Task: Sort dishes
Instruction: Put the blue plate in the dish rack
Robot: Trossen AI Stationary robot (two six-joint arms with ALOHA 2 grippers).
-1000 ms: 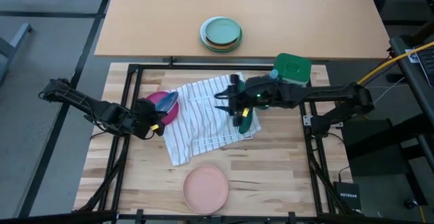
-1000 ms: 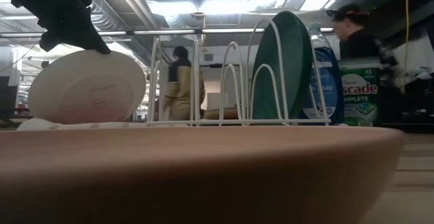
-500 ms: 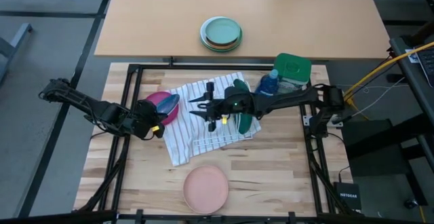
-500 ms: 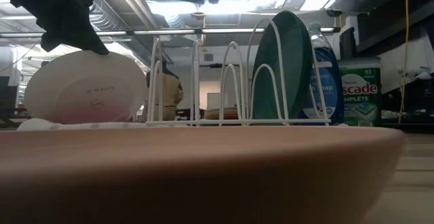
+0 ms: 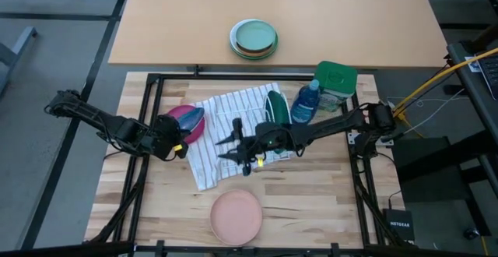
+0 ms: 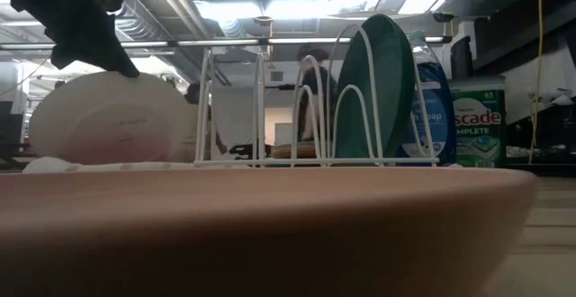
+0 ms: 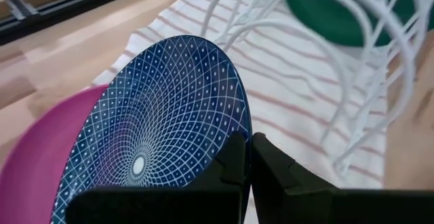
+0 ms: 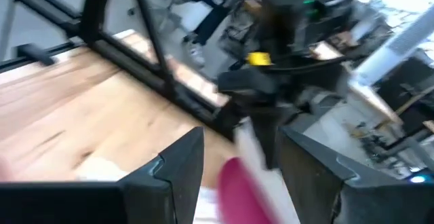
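Next, I set the blue bowl down with my left gripper on the striped towel's edge (image 5: 194, 151), just near side of the magenta plate. The blue bowl is now tilted over that plate.
My left gripper (image 5: 177, 138) is shut on the blue bowl (image 5: 194, 119), which stands tilted on edge over the magenta plate (image 5: 180, 117) at the left of the striped towel (image 5: 233, 144). The low view shows the bowl's pale underside (image 6: 103, 121). The dark green plate (image 5: 278, 107) stands upright in the white wire rack (image 6: 270, 108). The salmon-pink plate (image 5: 236, 216) lies flat near the table's near edge. My right gripper (image 5: 233, 144) is open and empty over the towel, just right of the bowl. My left gripper pinches the bowl's rim (image 7: 241, 137), one finger on the patterned inside and one on the outside. The fingers come slanting down from the table's left. The bowl is tilted steeply, its inside facing the left arm, its lower edge by the magenta plate (image 7: 41, 163).
A blue bottle (image 5: 306, 101) and a green box (image 5: 336, 78) stand at the rack's far right. Stacked mint-green plates (image 5: 254, 37) sit on the far table. The black frame (image 5: 156, 86) edges the table. A person (image 6: 310, 99) shows behind the rack.
My right gripper has moved from beside the green plate in the rack toward the table's left and a little nearer, staying open and empty. The green plate stays upright in the rack. The bowl in my left gripper has tipped slightly lower.
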